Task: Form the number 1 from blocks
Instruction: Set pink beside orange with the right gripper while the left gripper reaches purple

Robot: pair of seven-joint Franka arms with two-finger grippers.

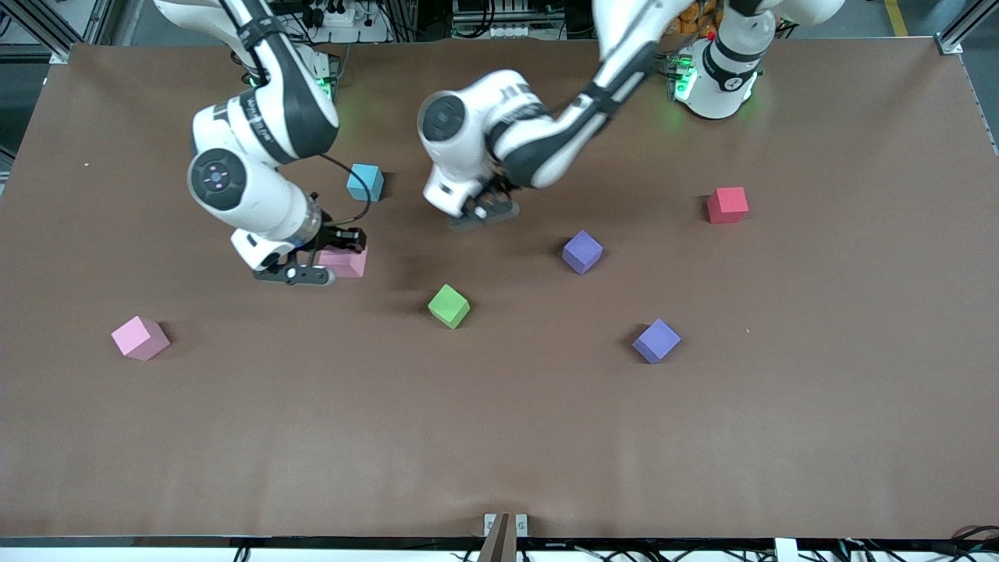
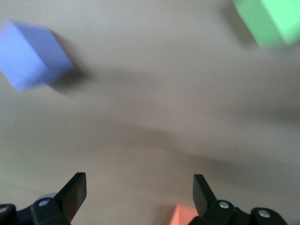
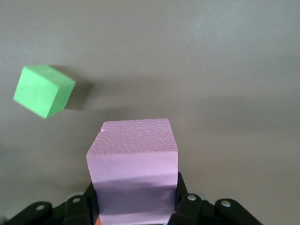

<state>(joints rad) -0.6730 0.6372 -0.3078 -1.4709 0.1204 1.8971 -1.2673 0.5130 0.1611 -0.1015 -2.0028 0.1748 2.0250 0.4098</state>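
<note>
Next, my left gripper goes to the purple block farther from the front camera and closes on that block's sides (image 1: 582, 254) (image 2: 33, 56).
My right gripper (image 1: 324, 256) is shut on a pink block (image 1: 348, 264), well above the table beside the light blue block (image 1: 365, 182). In the right wrist view the pink block (image 3: 133, 168) fills the gap between the fingers (image 3: 187, 206). My left gripper (image 1: 484, 211) hangs open over the table's middle with nothing between its fingers. A corner of the orange block (image 2: 183, 216) shows beside one of the fingers (image 2: 202, 192); the arm hides that block in the front view. Loose on the table lie a green block (image 1: 449, 305), two purple blocks (image 1: 582, 251) (image 1: 656, 341), a red block (image 1: 727, 204) and a second pink block (image 1: 140, 337).
The brown table cover (image 1: 499, 437) runs bare along the edge nearest the front camera. The left wrist view also shows a purple block (image 2: 30, 55) and the green block (image 2: 272, 21); the right wrist view shows the green block (image 3: 43, 91).
</note>
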